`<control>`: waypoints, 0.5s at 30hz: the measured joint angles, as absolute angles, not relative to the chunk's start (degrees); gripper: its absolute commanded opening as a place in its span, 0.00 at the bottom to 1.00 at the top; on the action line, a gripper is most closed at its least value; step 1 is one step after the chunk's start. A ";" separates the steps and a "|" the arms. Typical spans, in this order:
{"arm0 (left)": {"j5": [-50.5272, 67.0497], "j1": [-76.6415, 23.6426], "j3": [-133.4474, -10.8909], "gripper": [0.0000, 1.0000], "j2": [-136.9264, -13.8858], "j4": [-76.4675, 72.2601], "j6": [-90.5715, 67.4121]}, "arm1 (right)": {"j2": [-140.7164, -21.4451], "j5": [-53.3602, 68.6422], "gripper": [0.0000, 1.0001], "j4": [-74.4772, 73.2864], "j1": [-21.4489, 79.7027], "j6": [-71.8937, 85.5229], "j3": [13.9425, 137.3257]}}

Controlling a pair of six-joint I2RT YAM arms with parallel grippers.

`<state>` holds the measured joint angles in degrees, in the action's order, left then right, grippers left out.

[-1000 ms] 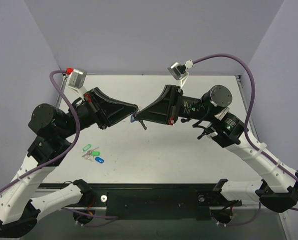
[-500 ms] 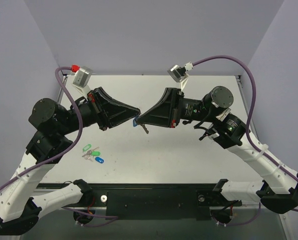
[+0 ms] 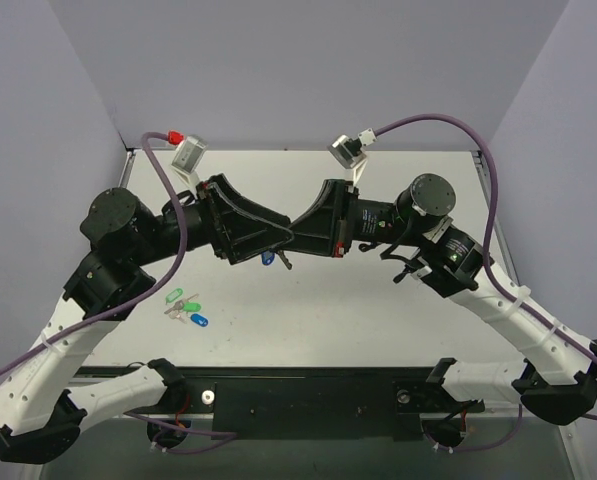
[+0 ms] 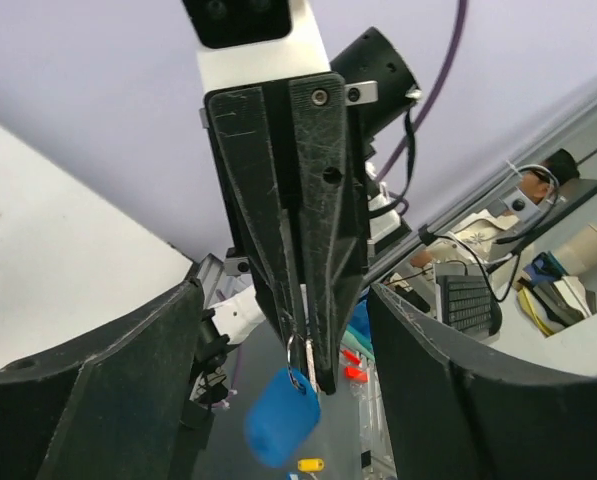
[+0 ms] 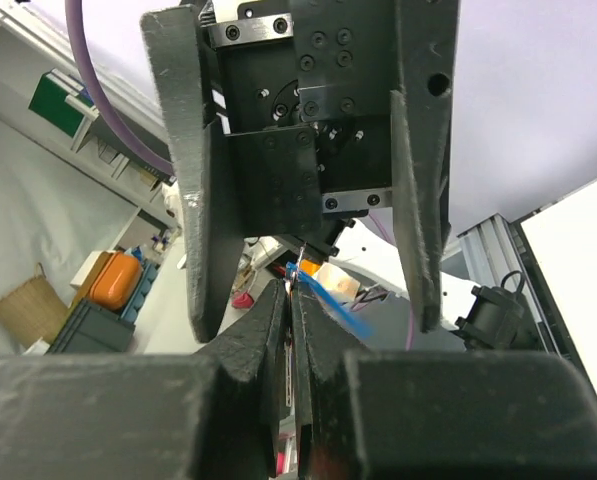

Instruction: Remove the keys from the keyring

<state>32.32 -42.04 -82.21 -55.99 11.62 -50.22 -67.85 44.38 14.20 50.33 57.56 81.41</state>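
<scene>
My left gripper should back off, narrow its fingers and close on the thin metal ring (image 4: 292, 366), as its open fingers are on both sides of my right gripper's tip.
Both grippers meet tip to tip above the middle of the table. My right gripper (image 3: 291, 240) (image 5: 296, 296) is shut on a thin silver key (image 4: 309, 362), seen edge-on between its fingers. From the key hangs the keyring: a thin metal ring (image 4: 295, 361) with a blue tag (image 4: 281, 418) (image 3: 267, 258) (image 5: 330, 296), blurred as it swings. My left gripper (image 3: 277, 241) (image 4: 286, 292) is open. Its fingers (image 5: 191, 200) stand wide on either side of the right gripper's tip and touch nothing.
A bunch of green and dark blue tags (image 3: 185, 307) lies on the white table (image 3: 378, 320) at the front left, below the left arm. Purple cables arc over both arms. Walls close in the back and sides.
My left gripper has opened and let go of the tag. The left arm has pushed right, so its fingers now straddle the right gripper's tip. The tag swings free.
</scene>
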 measured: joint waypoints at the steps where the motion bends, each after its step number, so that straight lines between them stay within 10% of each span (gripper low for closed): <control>1: 31.83 -42.19 -82.15 0.78 -56.23 12.14 -50.46 | -67.94 44.12 0.00 14.20 50.33 57.52 81.21; 9: 22.57 -42.28 -76.09 0.79 -52.10 11.00 -53.36 | -68.27 41.95 0.00 13.45 50.33 56.97 80.66; 15: 15.40 -42.28 -72.93 0.58 -47.16 7.42 -54.81 | -68.12 40.40 0.00 13.43 50.33 56.64 79.46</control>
<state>15.40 -42.28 -72.93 -47.16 7.42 -54.81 -68.12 40.40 13.43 50.33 56.64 79.46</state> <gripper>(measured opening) 0.601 0.007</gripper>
